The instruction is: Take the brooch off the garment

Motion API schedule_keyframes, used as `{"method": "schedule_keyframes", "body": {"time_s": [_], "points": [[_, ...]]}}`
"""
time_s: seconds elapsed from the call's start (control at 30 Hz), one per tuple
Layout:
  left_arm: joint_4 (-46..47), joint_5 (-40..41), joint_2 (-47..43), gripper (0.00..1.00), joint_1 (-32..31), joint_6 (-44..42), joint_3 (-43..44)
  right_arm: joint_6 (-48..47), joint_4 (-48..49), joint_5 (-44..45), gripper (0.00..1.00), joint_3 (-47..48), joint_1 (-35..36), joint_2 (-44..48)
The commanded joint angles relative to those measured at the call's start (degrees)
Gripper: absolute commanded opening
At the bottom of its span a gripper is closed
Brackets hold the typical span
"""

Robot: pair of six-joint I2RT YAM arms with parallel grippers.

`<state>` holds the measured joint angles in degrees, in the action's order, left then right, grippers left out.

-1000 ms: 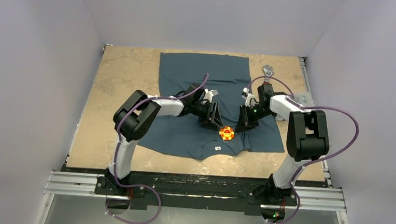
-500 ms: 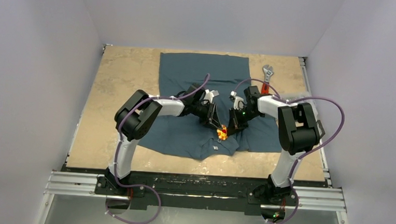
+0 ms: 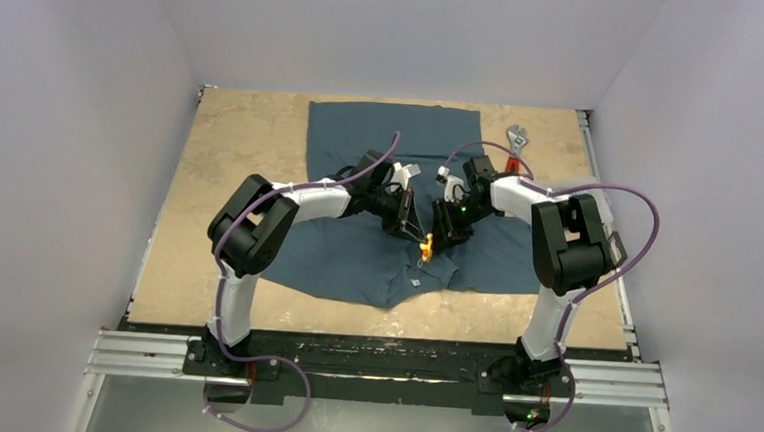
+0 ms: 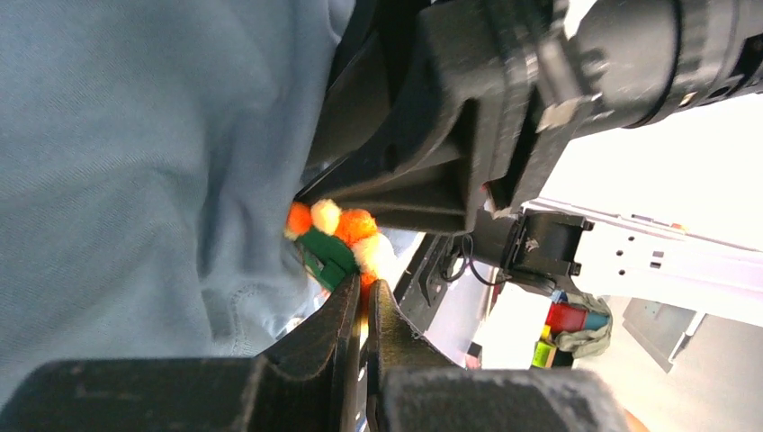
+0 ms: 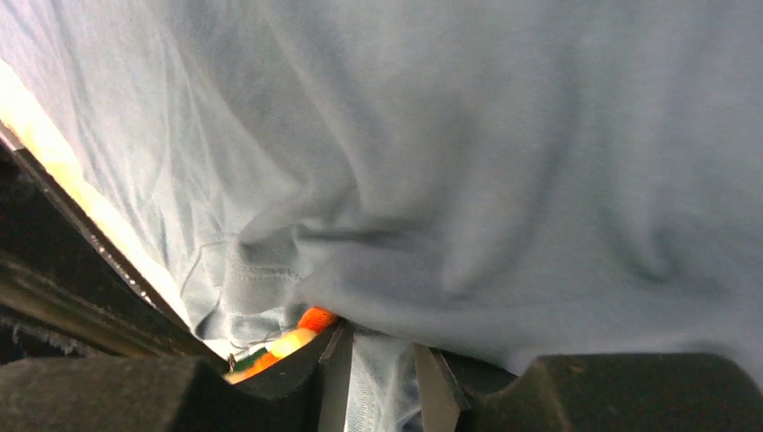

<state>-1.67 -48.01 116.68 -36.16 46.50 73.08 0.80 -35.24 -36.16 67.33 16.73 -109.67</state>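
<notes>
My left gripper has only the brooch's rim, tight against the garment's fold, so next my right gripper takes the brooch and my left gripper the fold [image 4: 256, 279].
The garment [image 3: 392, 147], a dark slate-blue T-shirt, lies flat on the table with its collar toward the arms. The brooch [image 3: 426, 247] is small, orange and yellow, and stands on edge between the two grippers near the collar. My left gripper [image 3: 417, 236] is shut on the brooch's rim; in the left wrist view the brooch [image 4: 346, 236] shows orange between the nearly closed fingertips [image 4: 351, 301]. My right gripper [image 3: 440, 238] pinches a fold of the garment [image 5: 504, 162] right beside the brooch [image 5: 297, 337]. The fabric is bunched and lifted there.
An adjustable wrench [image 3: 514, 139] with a red handle lies on the table at the back right, beside the shirt. The tan tabletop [image 3: 231, 157] is walled on three sides. A metal rail [image 3: 379, 366] runs along the near edge.
Both grippers have closed in on the brooch and shifted slightly left and back. The brooch has turned from flat to on edge, and the collar area has been pulled up.
</notes>
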Motion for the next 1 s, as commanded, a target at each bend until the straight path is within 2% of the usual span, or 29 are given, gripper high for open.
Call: {"method": "schedule_keyframes", "body": {"time_s": [0.0, 0.13, 0.4, 0.6, 0.73, 0.77, 0.87, 0.9, 0.97], "points": [[-3.30, 3.96, 1.76, 0.00, -1.17, -1.44, 2.04, -4.01, 0.14, 2.14, 0.39, 3.22, -2.12, 4.43], [-4.51, 4.53, 1.55, 0.00, -1.03, -1.76, 2.35, -4.14, -0.72, 2.36, 0.51, 4.04, -2.51, 5.63], [-5.06, 5.31, 1.28, 0.00, -0.86, -1.44, 2.03, -4.49, -3.22, -0.57, 0.53, 4.41, -5.34, 8.61], [-3.84, 4.53, 2.77, 0.00, -1.16, 1.77, 4.43, -4.64, -4.48, -5.47, 0.68, -1.27, -6.33, 16.47], [-3.51, 3.76, 4.34, 0.00, -1.40, 3.86, 6.06, -1.28, -2.00, -5.19, 0.71, -5.24, -6.07, 18.41], [-3.31, 3.33, 4.60, 0.03, -1.49, 4.14, 6.37, -1.24, -1.90, -4.89, 0.72, -5.44, -5.99, 18.02], [-1.46, 1.65, 5.28, 0.21, -1.84, 5.77, 6.88, 1.04, -1.68, -4.84, 0.72, -5.46, -5.92, 16.69], [-0.75, 1.20, 5.43, 0.25, -2.02, 6.26, 7.00, 1.09, -1.67, -4.94, 0.72, -5.46, -6.00, 16.21], [0.64, 0.59, 5.65, 0.26, -2.27, 7.37, 7.07, 0.86, -1.71, -4.89, 0.72, -5.46, -6.01, 15.86]]}}
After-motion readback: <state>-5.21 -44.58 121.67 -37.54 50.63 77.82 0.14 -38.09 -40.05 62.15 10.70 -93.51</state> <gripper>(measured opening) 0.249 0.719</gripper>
